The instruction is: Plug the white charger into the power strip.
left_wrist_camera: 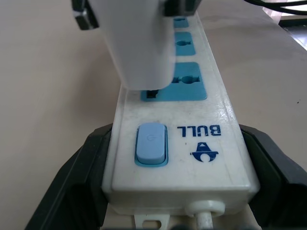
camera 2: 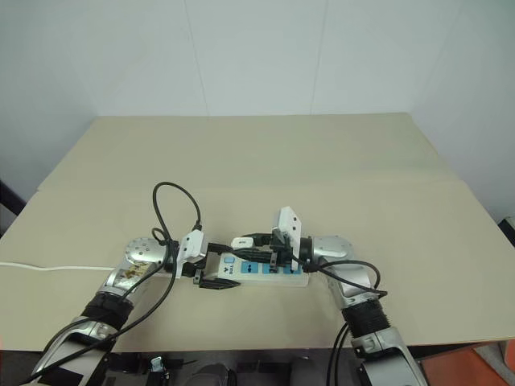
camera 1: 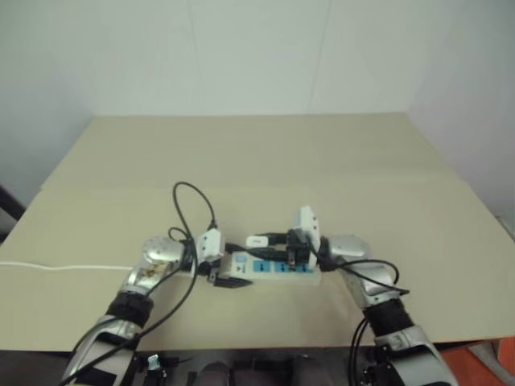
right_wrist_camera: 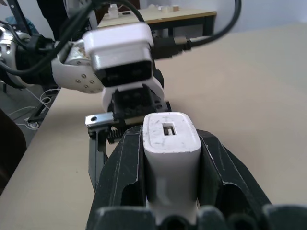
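The white charger, now squeezed between the gripper's fingers, will be released by my right gripper in the blue socket (camera 1: 261, 261) closest to the switch of the power strip.
The power strip (camera 1: 272, 272) lies flat near the table's front edge, a white bar with blue socket faces (left_wrist_camera: 187, 86) and a blue end switch (left_wrist_camera: 151, 143). My left gripper (camera 1: 233, 266) is shut on the strip's switch end, with one black finger (left_wrist_camera: 79, 177) pressed against each long side. My right gripper (camera 1: 269, 240) reaches in from the right, shut on the white charger (camera 1: 257, 240). In the right wrist view, the charger (right_wrist_camera: 170, 148) sits squeezed between the fingers. It hangs over the socket nearest the switch, its lower end (left_wrist_camera: 141, 57) at the blue face. Its prongs are hidden.
A thin white cord (camera 1: 48, 266) runs off the table's left edge. Black cables (camera 1: 189, 209) loop above my left wrist. The tan table (camera 1: 257, 161) stretches bare toward the back wall. Another table (right_wrist_camera: 158, 14) stands in the far background.
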